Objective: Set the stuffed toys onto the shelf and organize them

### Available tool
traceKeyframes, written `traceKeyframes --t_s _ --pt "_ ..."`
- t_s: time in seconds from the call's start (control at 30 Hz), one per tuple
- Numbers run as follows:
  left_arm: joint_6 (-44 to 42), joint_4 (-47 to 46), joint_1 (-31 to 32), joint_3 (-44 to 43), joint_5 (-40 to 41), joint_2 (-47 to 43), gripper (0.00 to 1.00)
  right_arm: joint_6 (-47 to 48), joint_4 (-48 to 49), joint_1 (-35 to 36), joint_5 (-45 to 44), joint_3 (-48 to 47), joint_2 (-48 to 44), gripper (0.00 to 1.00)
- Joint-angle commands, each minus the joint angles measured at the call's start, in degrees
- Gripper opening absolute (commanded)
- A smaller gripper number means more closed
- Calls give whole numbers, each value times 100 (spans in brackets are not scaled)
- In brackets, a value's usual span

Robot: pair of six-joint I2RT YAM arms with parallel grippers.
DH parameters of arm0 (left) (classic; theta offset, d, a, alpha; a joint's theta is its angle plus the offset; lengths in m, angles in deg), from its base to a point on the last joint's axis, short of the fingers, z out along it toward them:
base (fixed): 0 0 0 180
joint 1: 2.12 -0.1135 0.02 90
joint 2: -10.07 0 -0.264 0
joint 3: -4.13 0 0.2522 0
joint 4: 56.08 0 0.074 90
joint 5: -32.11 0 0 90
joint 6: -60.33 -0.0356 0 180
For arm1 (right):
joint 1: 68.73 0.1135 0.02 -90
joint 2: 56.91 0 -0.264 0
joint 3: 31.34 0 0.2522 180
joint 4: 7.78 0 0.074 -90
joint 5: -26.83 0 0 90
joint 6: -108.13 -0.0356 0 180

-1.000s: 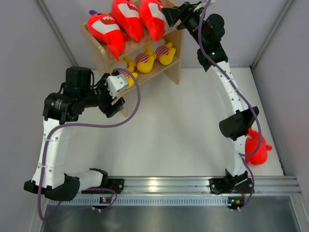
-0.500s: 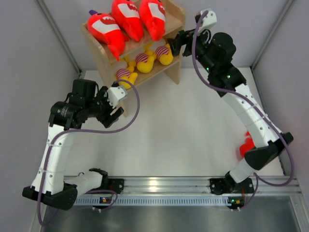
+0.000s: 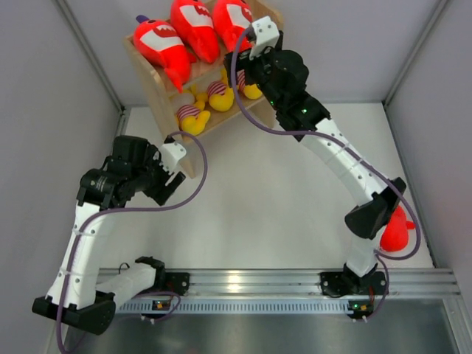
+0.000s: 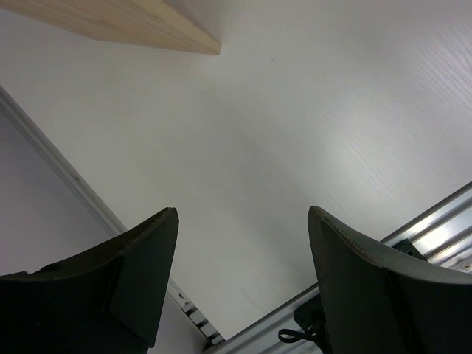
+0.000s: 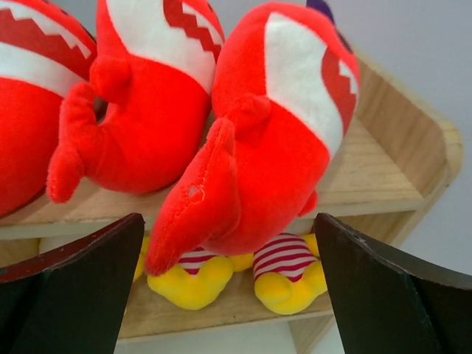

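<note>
The end shark slants with its head in the fourth shark's space, so the robot's right gripper should grip the end shark's body point(image 5: 269, 177) and straighten it beside the middle shark.
Three red shark stuffed toys point(image 3: 158, 44) point(image 3: 193, 26) point(image 3: 230, 22) lie side by side on the top tier of the wooden shelf point(image 3: 158, 92). On the lower tier sit three yellow striped plushes point(image 3: 190, 118) point(image 3: 219, 94) point(image 3: 253, 88). My right gripper point(image 3: 243, 65) hangs open just in front of the shelf. In the right wrist view, the right gripper point(image 5: 228, 221) frames the rightmost shark point(image 5: 280, 133) and two yellow plushes point(image 5: 192, 276) point(image 5: 287, 276) without touching them. A fourth red shark point(image 3: 397, 232) lies on the table, half hidden by the right arm. My left gripper point(image 3: 168, 183) point(image 4: 243, 214) is open and empty.
The shelf stands askew against the back wall, and its near side panel point(image 4: 147, 26) is just beyond the left gripper. Grey walls close in both sides. The aluminium rail point(image 3: 295, 280) carrying the arm bases runs along the near edge.
The right arm swung left from the shelf's right end to its front, and its jaws opened wider. The left arm drew back slightly from the shelf, toward the near edge.
</note>
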Motion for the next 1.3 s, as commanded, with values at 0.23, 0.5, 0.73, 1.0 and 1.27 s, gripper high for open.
traceKeyframes --t_s 0.23,0.5,0.73,1.0,1.27 --pt "69 -263 -43 -226 -231 56 77 -280 16 -280 339 -921 642 99" --pt "78 -272 -43 -278 -459 109 77 -526 -80 -667 577 -1676 1152 89" --pt "34 -263 -70 -454 -372 153 77 -657 77 -746 1086 -1880 1487 90" --pt "8 -263 -70 -410 -389 118 77 -1255 332 -966 1166 -1818 1557 48" --pt "34 -263 -96 -454 -398 162 77 -1880 894 -957 1051 -2565 2118 43"
